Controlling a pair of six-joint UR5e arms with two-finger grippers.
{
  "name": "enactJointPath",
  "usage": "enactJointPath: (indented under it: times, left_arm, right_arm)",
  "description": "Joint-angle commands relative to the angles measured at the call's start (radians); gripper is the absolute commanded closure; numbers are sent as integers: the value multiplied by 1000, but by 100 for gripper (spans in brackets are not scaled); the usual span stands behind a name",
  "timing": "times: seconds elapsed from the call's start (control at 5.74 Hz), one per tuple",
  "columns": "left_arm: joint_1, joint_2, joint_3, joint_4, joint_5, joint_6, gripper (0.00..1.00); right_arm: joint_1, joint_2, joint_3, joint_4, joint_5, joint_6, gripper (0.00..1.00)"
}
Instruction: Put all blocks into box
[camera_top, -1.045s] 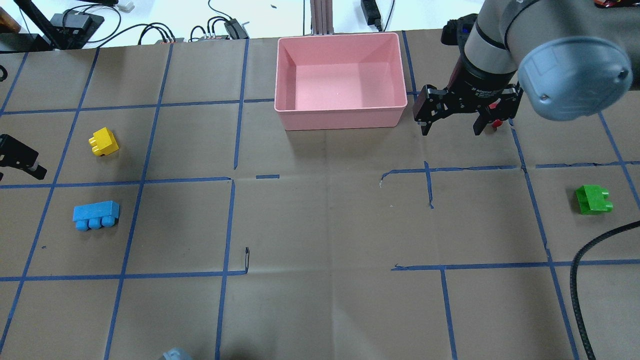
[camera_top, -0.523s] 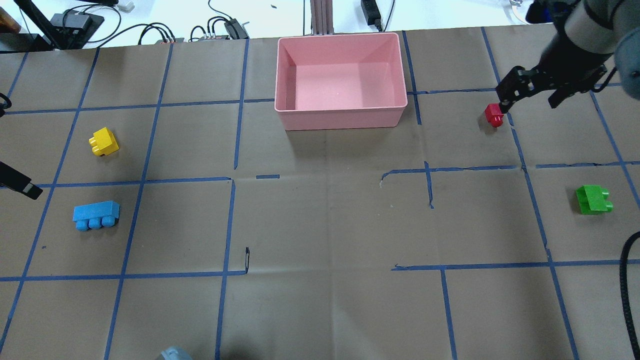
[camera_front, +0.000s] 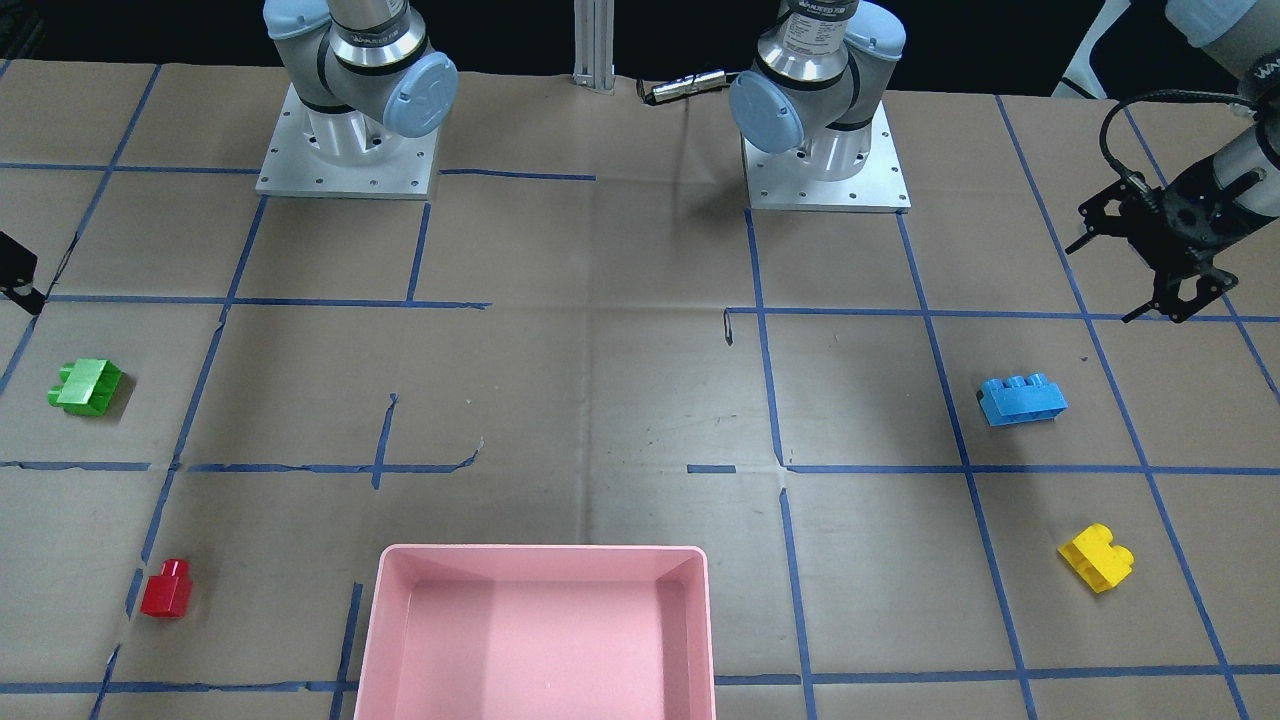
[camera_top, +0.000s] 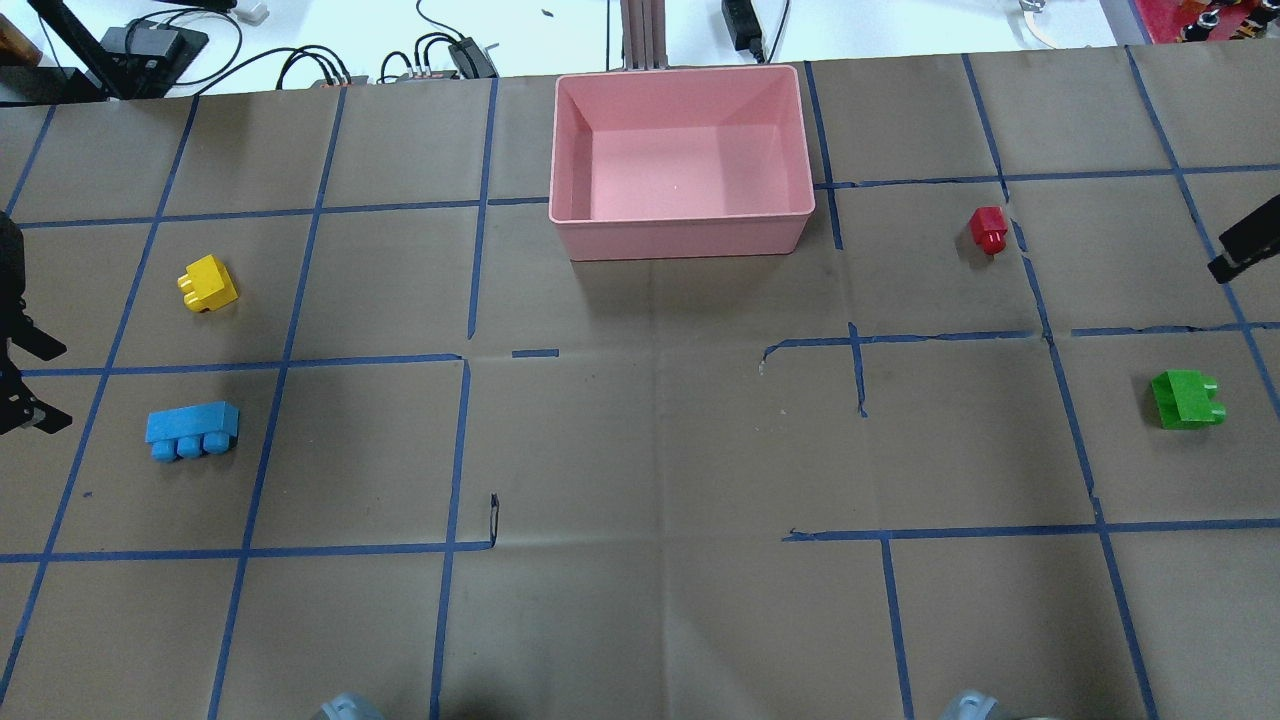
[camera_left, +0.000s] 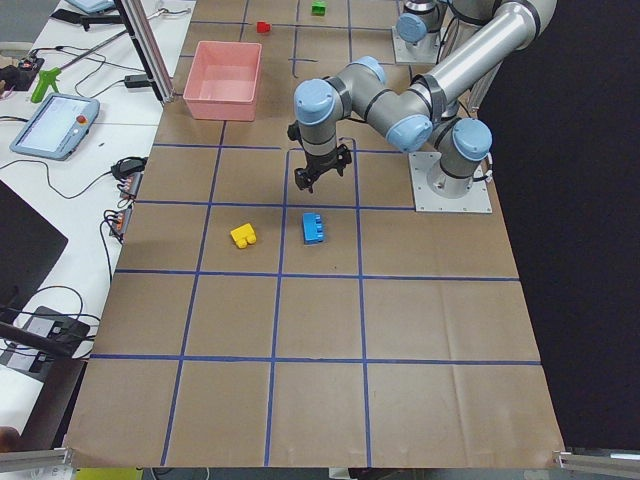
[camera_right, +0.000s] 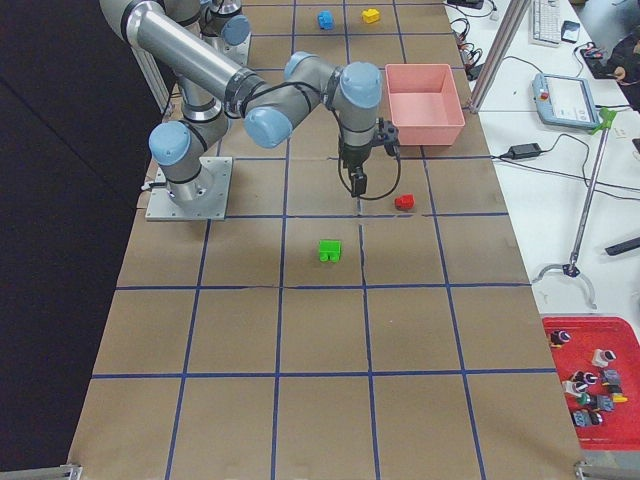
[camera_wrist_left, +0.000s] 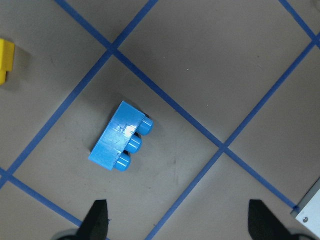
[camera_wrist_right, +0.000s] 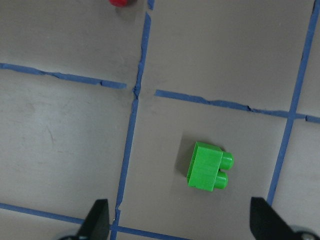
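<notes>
My right gripper should grip the green block at the near end (camera_front: 94, 370) (camera_wrist_right: 203, 180), the end that faces the arm bases.
The pink box (camera_top: 680, 215) stands empty at the far middle of the table. All the blocks lie loose on the paper. The red one (camera_top: 988, 229) is right of the box and the green one (camera_top: 1187, 399) lies nearer, at the right. At the left are the yellow one (camera_top: 207, 284) and the light blue one (camera_top: 192, 430). My left gripper (camera_wrist_left: 177, 222) hangs open above the table, close to the blue block (camera_wrist_left: 120, 144). My right gripper (camera_wrist_right: 180, 222) is open too, high over the green block (camera_wrist_right: 207, 166). Neither gripper holds anything.
Blue tape lines grid the brown paper. Cables and adapters (camera_top: 300, 60) lie beyond the far edge. Both arm bases (camera_front: 345, 140) stand at the robot's side. A tablet (camera_left: 55, 125) and a red parts tray (camera_right: 590, 385) sit on the side benches.
My right gripper has swung away from the red block to the right edge of the overhead view. My left gripper has turned and shifted toward the blue block. No block has moved.
</notes>
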Motion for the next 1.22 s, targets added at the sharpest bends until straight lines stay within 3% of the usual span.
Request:
enactJointPath:
  times: [0.0,0.17,0.35,0.87,1.05]
  left_arm:
    - [0,-5,-139,243,0,91,1]
    - [0,3,-233,373,-2,108,1]
    - [0,-12,-263,418,-2,117,2]
    - [-2,-41,-356,567,-12,158,3]
    - [-2,-84,-355,590,-12,196,3]
  right_arm:
    - [-43,51,127,-227,-6,-11,1]
    - [-54,75,209,-378,-9,-5,1]
    - [-81,106,260,-467,-9,-3,1]
    - [-91,171,270,-503,-9,12,1]
    - [-94,207,282,-570,-9,11,1]
